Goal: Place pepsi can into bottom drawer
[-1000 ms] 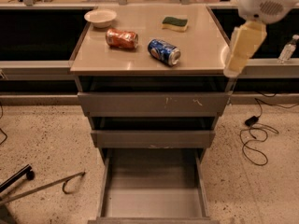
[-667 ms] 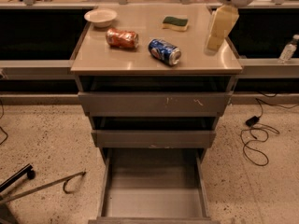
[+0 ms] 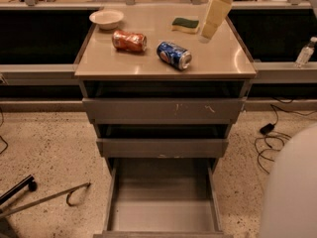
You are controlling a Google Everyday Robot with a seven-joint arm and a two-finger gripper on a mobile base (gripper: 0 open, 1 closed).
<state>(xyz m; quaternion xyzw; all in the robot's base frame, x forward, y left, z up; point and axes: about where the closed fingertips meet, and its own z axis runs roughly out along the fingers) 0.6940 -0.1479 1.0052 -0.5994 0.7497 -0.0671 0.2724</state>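
Next, I move my gripper to the pepsi can and close it around its silver end (image 3: 183,59) nearest the front edge of the cabinet top.
The pepsi can (image 3: 174,55), blue with a round logo and silver ends, lies on its side near the middle of the cabinet top (image 3: 124,63). My gripper (image 3: 213,19) hangs over the back right of the top, up and to the right of the can, not touching it. It looks like one cream-coloured block pointing down. The bottom drawer (image 3: 162,214) is pulled out at the foot of the cabinet, with a bare grey floor.
An orange-red dented can (image 3: 129,40) lies left of the pepsi can. A white bowl (image 3: 106,19) sits at the back left, a green sponge (image 3: 185,24) at the back beside the gripper. Two shallower drawers (image 3: 162,110) stand slightly open above. Cables (image 3: 270,133) lie on the floor at right.
My gripper has moved left and toward the back, from beyond the cabinet's right edge to above the top's back right part. The cans have not moved.
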